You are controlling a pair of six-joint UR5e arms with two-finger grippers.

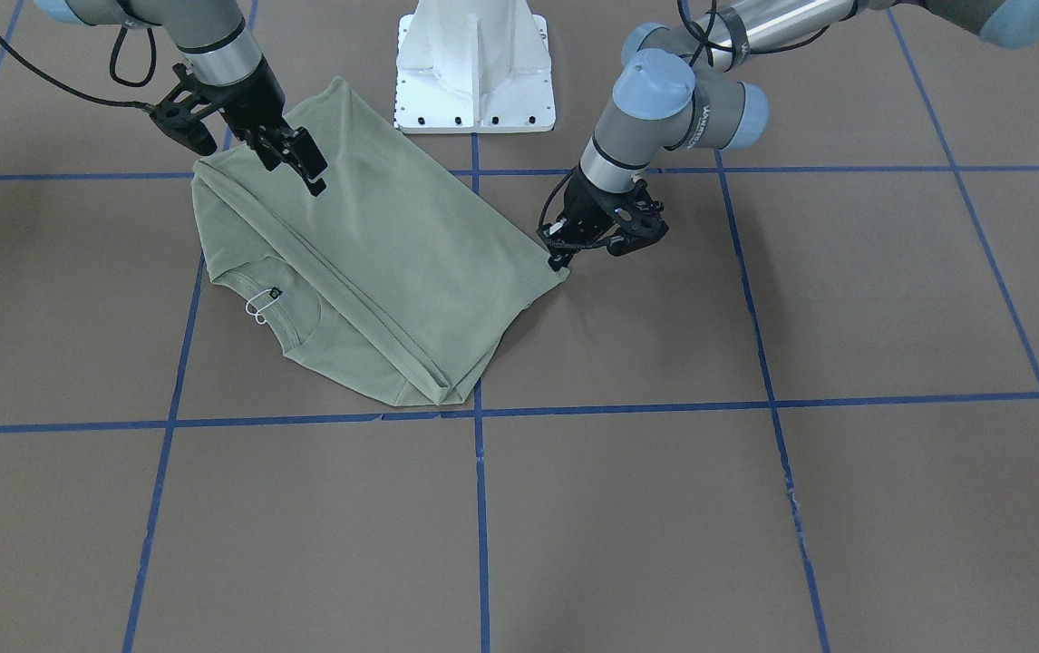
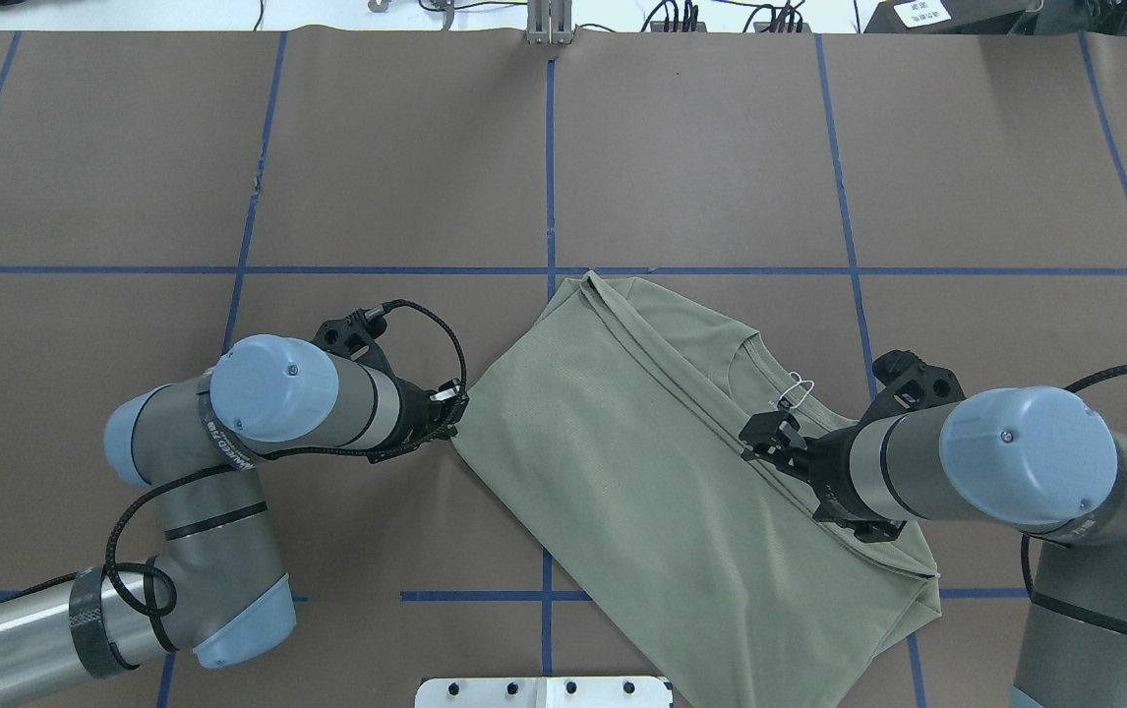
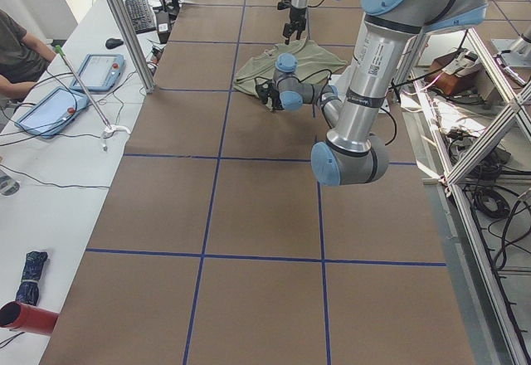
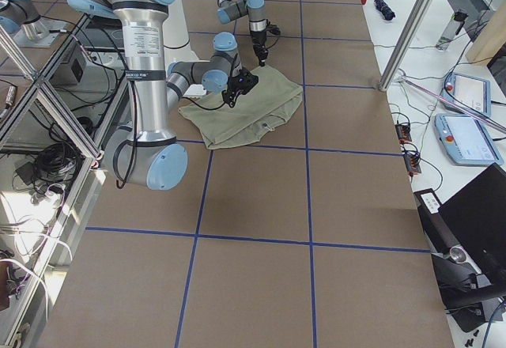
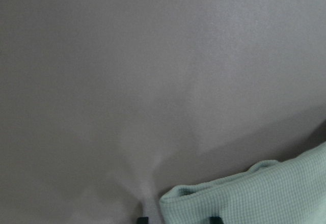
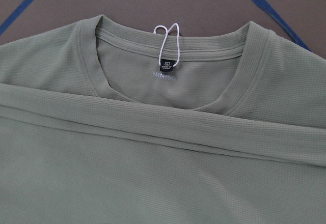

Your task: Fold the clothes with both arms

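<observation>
The shirt's corner will leave my left gripper on the bare table [image 1: 593,556], past the blue line farthest from the white pedestal.
The sage-green shirt [image 2: 642,472] lies partly folded on the brown table, one side folded over along a diagonal crease. Its round neck, black label [image 6: 168,62] and white hang tag [image 1: 258,306] face up. My left gripper [image 2: 450,408] is low at the shirt's outer corner. In the left wrist view the two fingertips [image 5: 143,219] are close together with that corner [image 5: 214,198] lying between them, so the gripper is nearly shut on it. My right gripper [image 1: 302,163] hovers over the folded layer near the neck with its fingers apart and empty. Its fingers do not show in the right wrist view.
The white pedestal base [image 1: 474,68] stands just behind the shirt. Blue tape lines [image 2: 550,177] grid the brown table. A side bench with tablets [image 3: 50,108] and a seated person [image 3: 17,50] lies along the table's long side.
</observation>
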